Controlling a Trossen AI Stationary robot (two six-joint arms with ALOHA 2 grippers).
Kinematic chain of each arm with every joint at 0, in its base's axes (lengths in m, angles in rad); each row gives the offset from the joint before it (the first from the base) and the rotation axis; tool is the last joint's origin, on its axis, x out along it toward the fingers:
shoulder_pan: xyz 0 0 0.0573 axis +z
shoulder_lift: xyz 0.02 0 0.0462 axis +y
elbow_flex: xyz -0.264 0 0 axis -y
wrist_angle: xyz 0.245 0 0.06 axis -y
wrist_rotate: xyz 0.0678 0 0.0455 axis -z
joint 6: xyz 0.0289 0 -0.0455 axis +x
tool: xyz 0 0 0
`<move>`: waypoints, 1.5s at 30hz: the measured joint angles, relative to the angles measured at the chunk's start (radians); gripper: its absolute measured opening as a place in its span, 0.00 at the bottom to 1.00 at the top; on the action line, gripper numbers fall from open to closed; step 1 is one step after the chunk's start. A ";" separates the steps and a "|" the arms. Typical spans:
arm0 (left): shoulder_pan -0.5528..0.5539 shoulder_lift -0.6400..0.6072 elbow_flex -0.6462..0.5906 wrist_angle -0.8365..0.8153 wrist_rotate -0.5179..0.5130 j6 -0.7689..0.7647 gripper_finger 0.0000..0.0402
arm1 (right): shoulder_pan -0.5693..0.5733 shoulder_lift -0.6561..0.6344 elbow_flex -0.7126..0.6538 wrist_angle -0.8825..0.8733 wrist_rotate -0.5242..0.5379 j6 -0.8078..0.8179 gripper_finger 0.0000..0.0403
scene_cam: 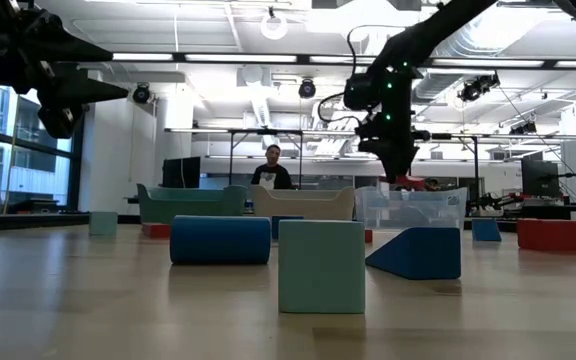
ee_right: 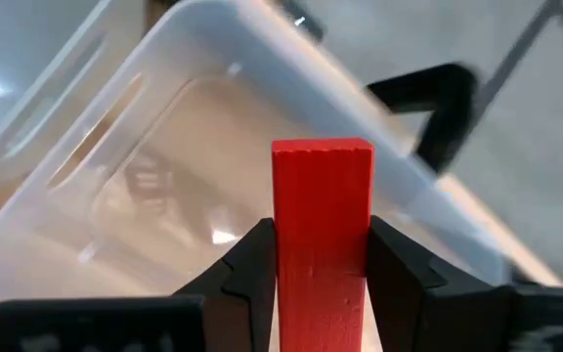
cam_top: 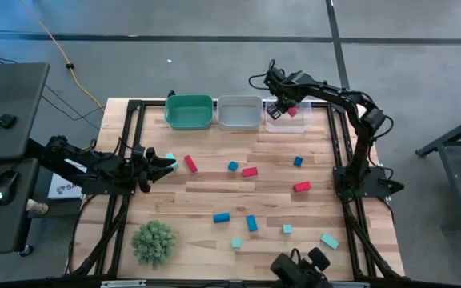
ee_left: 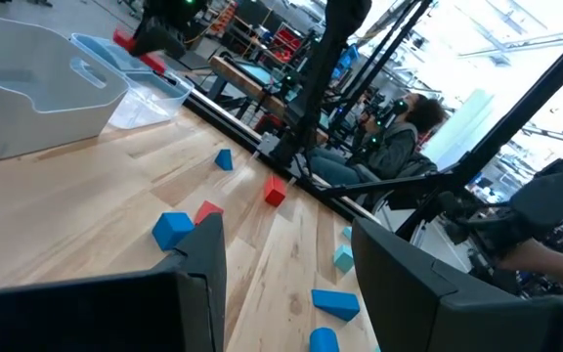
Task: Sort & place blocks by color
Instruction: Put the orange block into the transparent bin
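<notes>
The robot's right gripper needs to release the red block inside the clear bin (cam_top: 290, 122) (ee_right: 218, 279), toward the bin's near side.
My right gripper (cam_top: 282, 108) hangs over the clear bin (cam_top: 288, 122) at the table's far edge, shut on a red block (ee_right: 323, 215). The right wrist view looks down into that bin (ee_right: 145, 186). Next to it stand a grey bin (cam_top: 239, 113) and a green bin (cam_top: 189, 112). My left gripper (cam_top: 166, 162) waits level at the left side, open, with nothing between its fingers (ee_left: 208, 269). A teal block (cam_top: 170, 158) and a red block (cam_top: 190, 164) lie right by it. Several red, blue and teal blocks lie spread on the wooden table (cam_top: 214, 196). My right gripper pinches the red block's two long sides (ee_right: 323, 264) between its two fingers. The fingers point steeply down, and the block lies about level, crosswise to them. The block is lifted clear, above the inside of the clear bin.
A green spiky plant ball (cam_top: 153, 242) sits at the near left. Loose blocks include blue (cam_top: 233, 166), red (cam_top: 250, 171), red (cam_top: 301, 186), blue (cam_top: 221, 217) and teal (cam_top: 329, 240). A person (scene_cam: 271, 170) stands beyond the table's far edge.
</notes>
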State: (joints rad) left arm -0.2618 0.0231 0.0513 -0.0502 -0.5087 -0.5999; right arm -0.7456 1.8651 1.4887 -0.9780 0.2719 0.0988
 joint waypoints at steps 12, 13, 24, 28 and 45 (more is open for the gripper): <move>0.000 0.000 0.000 0.000 0.000 0.000 0.37 | 0.001 0.090 0.000 -0.031 -0.039 -0.013 0.26; 0.000 0.000 0.000 0.000 0.000 0.000 0.37 | 0.001 0.096 0.000 -0.031 -0.039 -0.013 0.26; 0.000 0.000 0.000 0.000 0.000 0.000 0.37 | 0.001 0.152 0.000 -0.036 -0.044 -0.003 0.26; 0.000 0.000 0.000 0.000 0.000 0.000 0.37 | -0.004 0.152 0.000 -0.036 -0.045 -0.003 0.27; 0.000 0.000 0.000 0.000 0.000 0.000 0.37 | -0.027 0.152 0.000 -0.034 -0.122 -0.021 0.30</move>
State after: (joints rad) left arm -0.2615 0.0231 0.0517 -0.0498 -0.5087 -0.5995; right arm -0.7727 2.0167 1.4884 -1.0122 0.1498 0.0780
